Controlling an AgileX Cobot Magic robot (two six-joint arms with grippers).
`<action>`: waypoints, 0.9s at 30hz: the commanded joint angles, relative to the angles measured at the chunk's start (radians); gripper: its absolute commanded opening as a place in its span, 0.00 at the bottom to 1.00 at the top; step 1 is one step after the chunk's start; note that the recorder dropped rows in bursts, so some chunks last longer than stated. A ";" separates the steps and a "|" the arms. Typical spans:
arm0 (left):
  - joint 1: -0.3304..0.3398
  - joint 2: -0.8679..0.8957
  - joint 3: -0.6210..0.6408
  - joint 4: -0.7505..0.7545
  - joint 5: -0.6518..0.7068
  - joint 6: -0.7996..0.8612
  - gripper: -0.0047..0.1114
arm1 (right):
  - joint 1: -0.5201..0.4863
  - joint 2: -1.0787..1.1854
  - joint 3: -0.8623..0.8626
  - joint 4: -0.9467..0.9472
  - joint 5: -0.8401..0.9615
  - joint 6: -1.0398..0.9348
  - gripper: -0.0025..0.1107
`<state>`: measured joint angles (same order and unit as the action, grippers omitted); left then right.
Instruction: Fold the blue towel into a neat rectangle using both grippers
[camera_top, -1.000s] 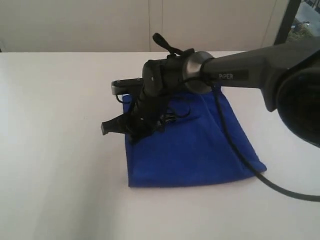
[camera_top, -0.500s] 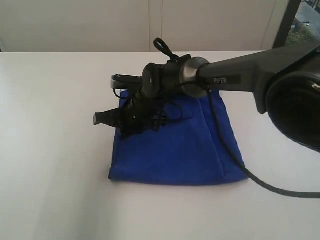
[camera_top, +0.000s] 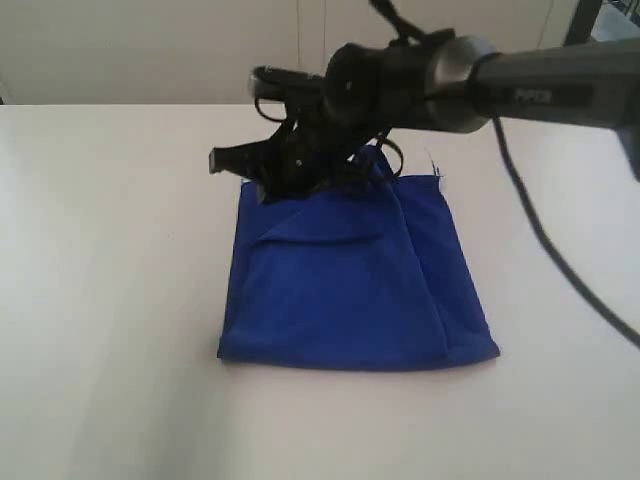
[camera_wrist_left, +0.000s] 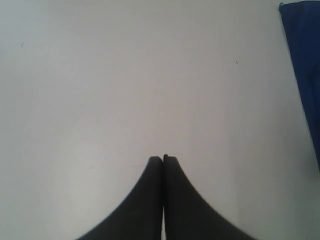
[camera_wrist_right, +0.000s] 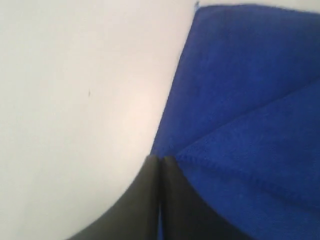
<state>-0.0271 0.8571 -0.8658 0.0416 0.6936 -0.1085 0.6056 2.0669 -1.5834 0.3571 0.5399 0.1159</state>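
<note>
The towel's top layer slants and bunches at its far edge, so next I swing my right gripper back from the flat corner to take the bunched fold (camera_top: 375, 158).
The blue towel (camera_top: 350, 290) lies folded into a rough rectangle on the white table, with a slanted crease near its far left corner. My right gripper (camera_top: 215, 160) is shut and empty, hovering by the towel's far left corner, its arm stretched across the far edge. In the right wrist view the shut tips (camera_wrist_right: 160, 159) sit just beside the towel's (camera_wrist_right: 250, 100) stitched edge. My left gripper (camera_wrist_left: 163, 158) is shut with nothing in it over bare table. A strip of the towel (camera_wrist_left: 305, 60) shows at that view's edge. The exterior view does not show the left gripper.
The white table (camera_top: 100, 250) spreads on all sides of the towel. A pale wall (camera_top: 150, 50) runs along its far edge. The right arm's black cable (camera_top: 560, 265) hangs over the table to the right of the towel.
The towel slid a little to the left, then stayed put. The right gripper, still shut, moved from over the towel's left part back to its far left corner.
</note>
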 joint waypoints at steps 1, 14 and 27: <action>-0.004 -0.009 -0.002 -0.006 0.007 0.002 0.04 | -0.076 -0.067 0.001 -0.017 0.057 -0.034 0.02; -0.004 -0.009 -0.002 -0.006 0.007 0.002 0.04 | -0.305 -0.085 0.114 -0.022 0.088 -0.088 0.02; -0.004 -0.009 -0.002 -0.006 0.007 0.002 0.04 | -0.319 0.049 0.150 -0.062 -0.236 -0.097 0.21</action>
<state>-0.0271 0.8571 -0.8658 0.0416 0.6936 -0.1085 0.2917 2.1088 -1.4422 0.3048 0.3408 0.0334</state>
